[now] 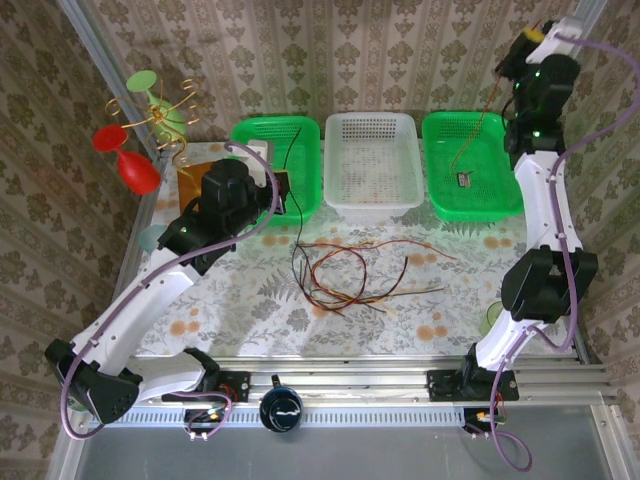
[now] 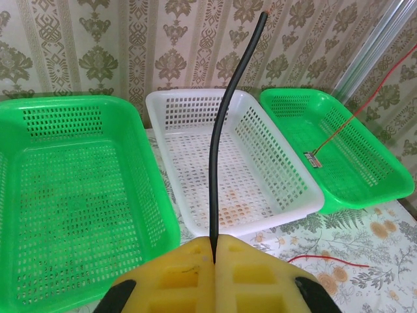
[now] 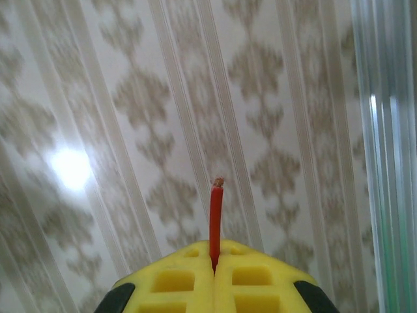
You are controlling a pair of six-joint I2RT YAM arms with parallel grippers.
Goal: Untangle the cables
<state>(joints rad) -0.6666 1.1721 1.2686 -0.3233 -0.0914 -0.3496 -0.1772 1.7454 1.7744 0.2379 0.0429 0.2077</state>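
Note:
The robot's right gripper needs to release the end of the red-orange cable between the small card and the green basket's outside (image 1: 491, 170).
A loose tangle of black, red-orange and yellow-olive cables (image 1: 350, 275) lies on the flowered tablecloth in front of the baskets. My left gripper (image 1: 282, 195) hovers by the left green basket (image 1: 240, 132) and is shut on a black cable (image 2: 221, 130), which rises stiffly between the yellow pads (image 2: 189, 274). The right gripper (image 1: 533, 42) is raised high at the back right, shut on the end of a red-orange cable (image 3: 215, 215). That cable hangs down into the right green basket (image 1: 510, 205), where a small printed card lies.
A white basket (image 1: 372, 205) stands between the two green ones. Red and green plastic goblets on a wire stand (image 1: 140, 130) occupy the back left corner. A dark cup (image 1: 281, 408) sits at the near rail. Patterned walls close the back and sides.

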